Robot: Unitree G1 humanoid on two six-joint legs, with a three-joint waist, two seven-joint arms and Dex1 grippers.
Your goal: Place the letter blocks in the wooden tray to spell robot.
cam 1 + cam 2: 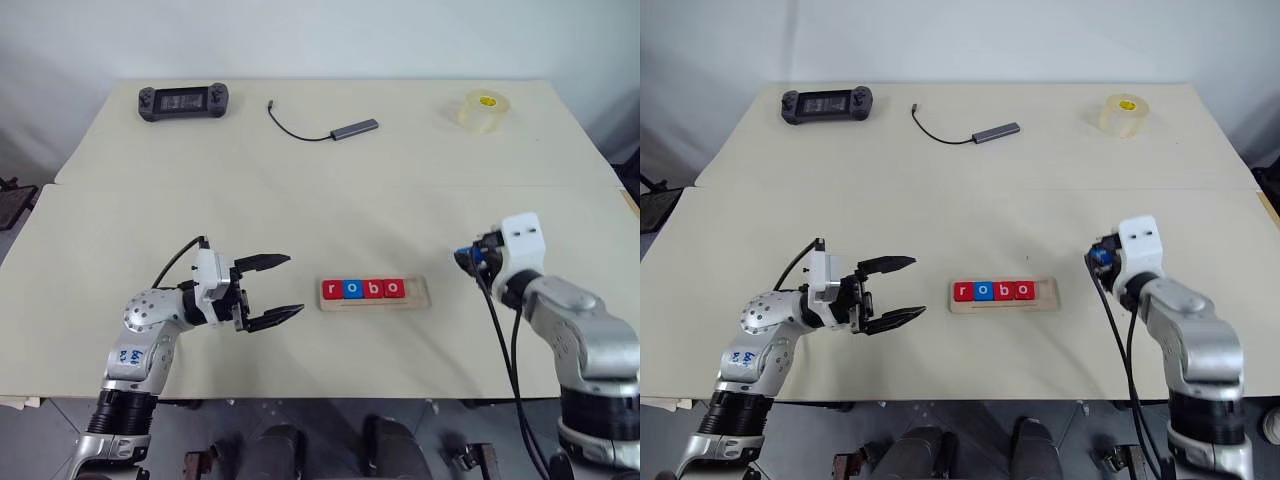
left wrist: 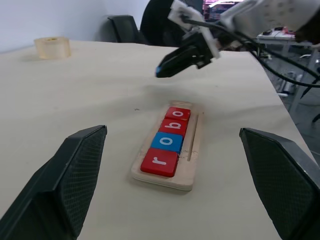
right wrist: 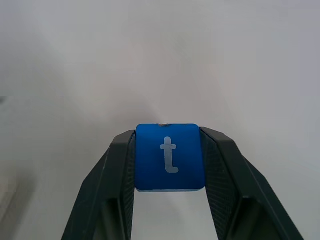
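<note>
A finger is on the t block's side that must meet the last o, so my right gripper should set it down and grip its top and bottom edges (image 3: 169, 126).
The wooden tray (image 1: 420, 293) lies near the table's front edge. Its groove holds four letter blocks reading r (image 1: 332, 290), o (image 1: 352, 289), b (image 1: 373, 289), o (image 1: 394, 288), and the slot at its right end is bare. My right gripper (image 3: 170, 137) is shut on a blue block with a white t (image 3: 170, 157). It hovers above the table to the right of the tray, and the left wrist view shows it beyond the tray's far end (image 2: 160, 72). My left gripper (image 1: 293, 286) stands open left of the tray, pointing at it, with nothing between its fingers.
At the back of the table lie a black game controller (image 1: 183, 101), a grey USB hub with its cable (image 1: 354, 129) and a roll of clear tape (image 1: 485, 109). A seam (image 1: 300, 186) runs across the table between these and the tray.
</note>
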